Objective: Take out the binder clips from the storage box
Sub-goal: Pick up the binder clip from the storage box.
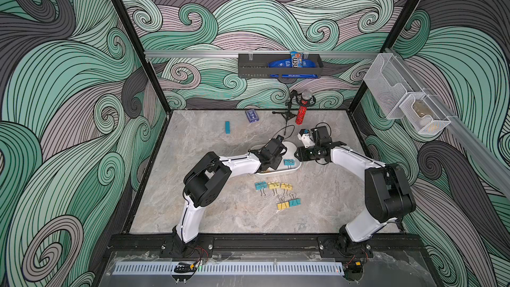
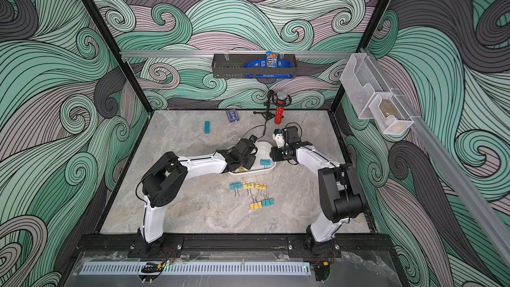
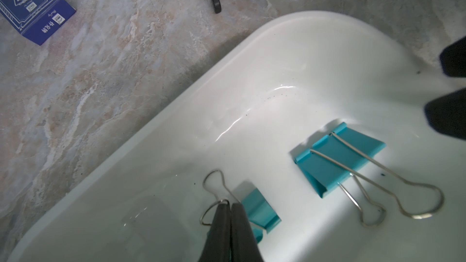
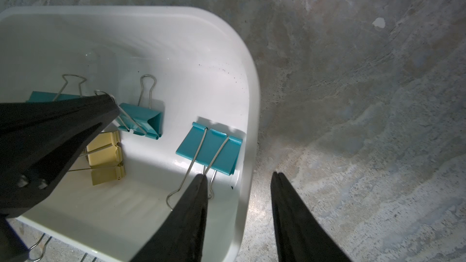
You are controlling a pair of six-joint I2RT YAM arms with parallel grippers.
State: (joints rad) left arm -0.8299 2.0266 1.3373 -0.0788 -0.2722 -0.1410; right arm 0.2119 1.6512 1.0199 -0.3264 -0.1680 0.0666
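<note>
Left gripper pinches only a wire handle; I should open, grip the clip's teal body (image 3: 261,209), then lift the binder clip out.
The white storage box (image 1: 293,144) (image 2: 265,144) sits mid-table between both arms. Inside it, my left gripper (image 3: 229,204) is shut on a wire handle of a teal binder clip (image 3: 262,210) (image 4: 141,119). A second teal clip (image 3: 338,162) (image 4: 210,151) (image 1: 288,162) lies by the box's end wall. A third teal clip (image 4: 45,97) and a yellow one (image 4: 106,144) lie deeper in. My right gripper (image 4: 239,176) stands open astride that end wall (image 4: 245,197), one finger inside, one outside. Several clips, teal (image 1: 260,185) and yellow (image 1: 273,185), lie on the table nearer the arm bases.
A flat teal block (image 1: 227,127) and a blue card box (image 1: 252,115) (image 3: 35,8) lie at the back left. A red microphone on a stand (image 1: 302,109) is behind the box, its cable plug (image 3: 214,3) close by. A black tray (image 1: 278,64) and mesh bins (image 1: 400,103) hang on the walls.
</note>
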